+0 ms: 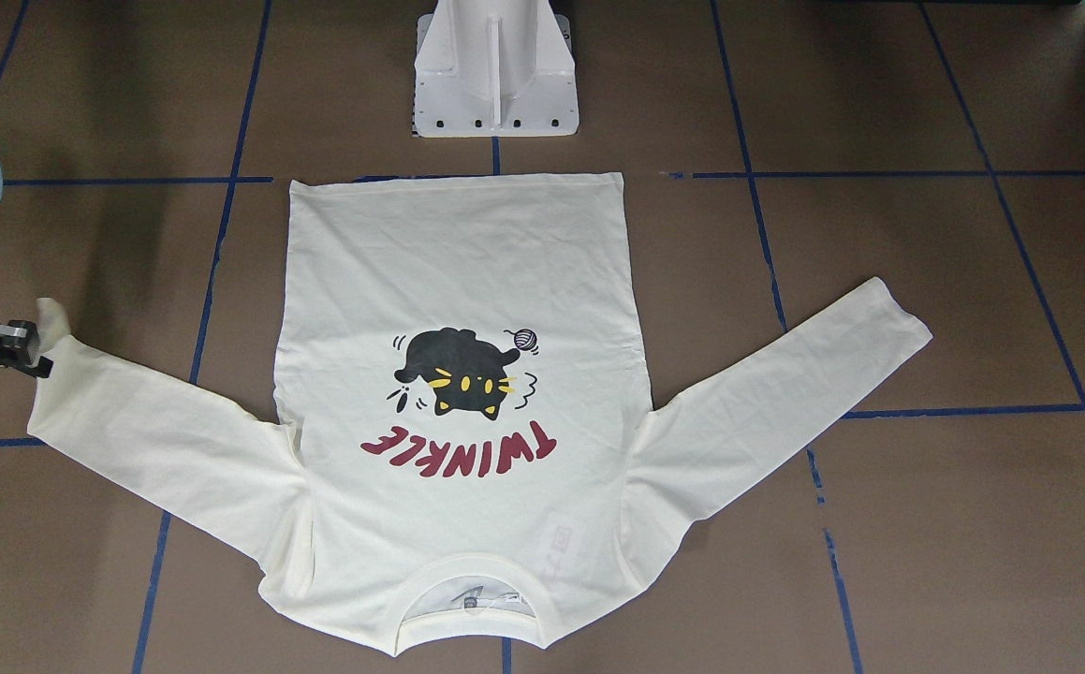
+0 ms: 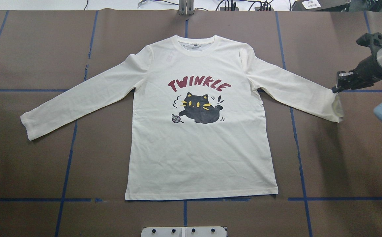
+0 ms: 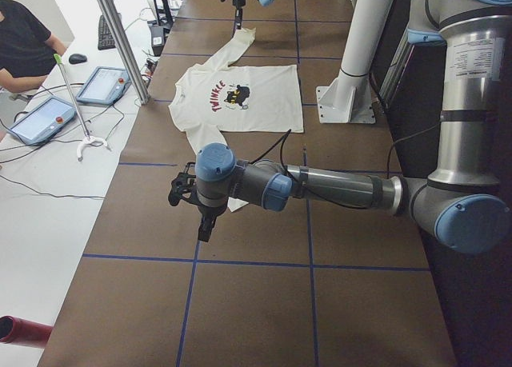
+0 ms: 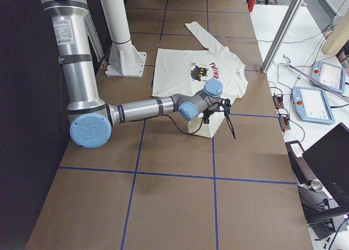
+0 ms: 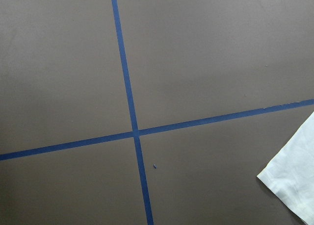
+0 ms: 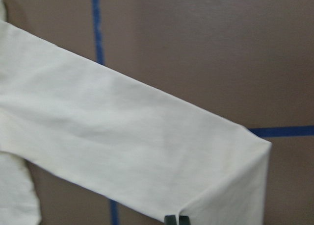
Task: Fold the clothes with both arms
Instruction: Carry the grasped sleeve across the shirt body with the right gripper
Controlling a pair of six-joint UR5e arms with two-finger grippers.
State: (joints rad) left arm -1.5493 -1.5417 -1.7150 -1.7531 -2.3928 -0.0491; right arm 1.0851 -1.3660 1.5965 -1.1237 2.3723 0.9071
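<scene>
Next, I let go of the cuff, now held just off the table, with my right gripper on the cream T-shirt's side edge [image 1: 647, 343] near the armpit of the other sleeve.
The cream T-shirt [image 2: 200, 148] lies flat on the brown table with its cat print and "TWINKLE" lettering up and both sleeves spread out. My right gripper [image 2: 337, 87] is shut on the cuff of the sleeve on my right and holds it a little off the table, with the cuff [image 2: 337, 107] curled up. The right wrist view shows this sleeve [image 6: 122, 137] bent up to the closed fingertips [image 6: 171, 220]. My left gripper [image 3: 202, 223] hangs over the table beside the other sleeve's cuff [image 5: 294, 186]. I cannot tell whether it is open or shut.
The white pedestal base [image 1: 495, 84] stands at the shirt's hem side. Blue tape lines [image 2: 75, 131] cross the table. Control tablets [image 3: 40, 119] and a seated person [image 3: 24, 39] are on the operators' side, behind metal posts [image 3: 120, 39].
</scene>
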